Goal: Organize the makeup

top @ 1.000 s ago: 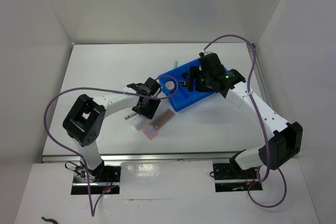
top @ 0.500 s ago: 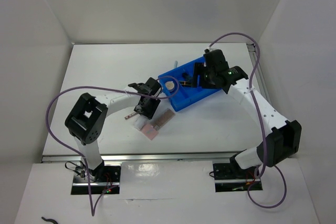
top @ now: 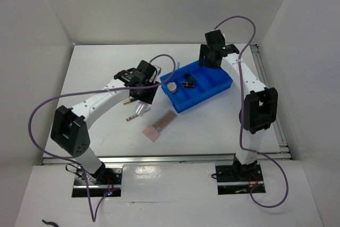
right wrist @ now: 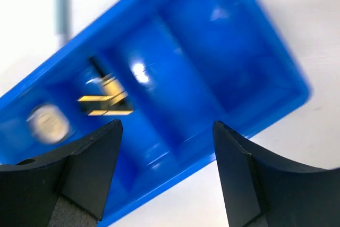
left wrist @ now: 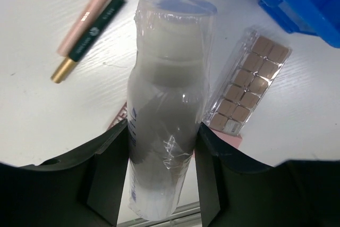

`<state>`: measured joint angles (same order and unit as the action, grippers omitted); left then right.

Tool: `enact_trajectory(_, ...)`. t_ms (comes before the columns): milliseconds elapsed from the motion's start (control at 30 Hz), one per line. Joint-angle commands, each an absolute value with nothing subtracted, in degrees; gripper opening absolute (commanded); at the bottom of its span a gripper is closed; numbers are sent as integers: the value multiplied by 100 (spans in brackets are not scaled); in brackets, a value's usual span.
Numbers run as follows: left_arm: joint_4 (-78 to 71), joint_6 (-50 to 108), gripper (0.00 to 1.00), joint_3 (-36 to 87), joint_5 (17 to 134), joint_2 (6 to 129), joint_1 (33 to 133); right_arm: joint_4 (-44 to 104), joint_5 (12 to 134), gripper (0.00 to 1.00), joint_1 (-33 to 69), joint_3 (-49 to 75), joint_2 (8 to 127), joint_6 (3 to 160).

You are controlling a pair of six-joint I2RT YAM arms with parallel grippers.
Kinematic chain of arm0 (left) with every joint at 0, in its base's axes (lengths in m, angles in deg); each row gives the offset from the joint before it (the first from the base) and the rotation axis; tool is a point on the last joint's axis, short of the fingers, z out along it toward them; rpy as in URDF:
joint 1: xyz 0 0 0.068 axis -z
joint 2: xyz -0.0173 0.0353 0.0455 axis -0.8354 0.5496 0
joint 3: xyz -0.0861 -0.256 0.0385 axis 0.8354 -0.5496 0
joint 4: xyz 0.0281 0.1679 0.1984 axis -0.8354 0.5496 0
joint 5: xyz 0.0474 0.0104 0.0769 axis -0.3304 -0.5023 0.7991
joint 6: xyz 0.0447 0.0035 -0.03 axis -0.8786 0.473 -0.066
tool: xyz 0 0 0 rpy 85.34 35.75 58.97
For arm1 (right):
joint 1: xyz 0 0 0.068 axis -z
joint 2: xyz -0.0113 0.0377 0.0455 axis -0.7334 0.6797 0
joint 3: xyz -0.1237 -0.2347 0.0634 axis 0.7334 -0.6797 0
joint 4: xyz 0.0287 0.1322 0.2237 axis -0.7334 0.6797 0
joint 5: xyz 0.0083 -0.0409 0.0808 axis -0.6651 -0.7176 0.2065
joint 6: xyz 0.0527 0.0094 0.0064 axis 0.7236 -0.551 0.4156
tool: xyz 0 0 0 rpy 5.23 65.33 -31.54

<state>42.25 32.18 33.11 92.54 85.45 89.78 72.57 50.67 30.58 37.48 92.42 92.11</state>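
I need to use my left gripper to release the white bottle in the blue tray's empty compartment (top: 210, 81), beside the black-gold lipsticks.
My left gripper (top: 142, 94) is shut on the white bottle (left wrist: 167, 104) and holds it above the table, left of the blue tray (top: 210, 90). Under it lie a pink pencil (left wrist: 90, 11), a black-gold pencil (left wrist: 87, 38) and the flat pink palette (left wrist: 247, 86), which also shows in the top view (top: 159, 126). The round compact (top: 172, 85) and black-gold lipsticks (top: 187, 83) lie in the tray's left compartments; both show in the right wrist view, the compact (right wrist: 48, 123) and the lipsticks (right wrist: 103, 99). My right gripper (right wrist: 167, 131) is open and empty above the tray's far edge.
A slim blue-grey stick (right wrist: 62, 9) lies on the table just behind the tray. The tray's two right compartments (right wrist: 223, 62) hold nothing. White walls close in the table at the back and on both sides.
My left gripper has taken the white bottle up off the table and moved back and left. My right gripper has pulled back from over the tray's middle to its far edge.
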Motion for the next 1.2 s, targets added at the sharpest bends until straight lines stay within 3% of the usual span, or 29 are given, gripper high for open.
enact_trajectory(0,4535,3196,0,3718,9144,8111,8655,7382,4684,76,3521,4492,9646,9013)
enact_trajectory(467,4535,3205,0,4088,8731,8101,7996,7980,4745,75,4374,6278,11547,8204)
enact_trajectory(700,4482,3205,0,4255,8678,8259,7942,8076,4720,74,4665,5488,11547,8545)
enact_trajectory(967,4482,3205,0,4641,8362,8532,7890,7822,4237,73,5043,3846,10520,8977)
enact_trajectory(1167,4420,3205,0,4695,8309,8532,7890,7980,3700,75,5175,3773,10466,9083)
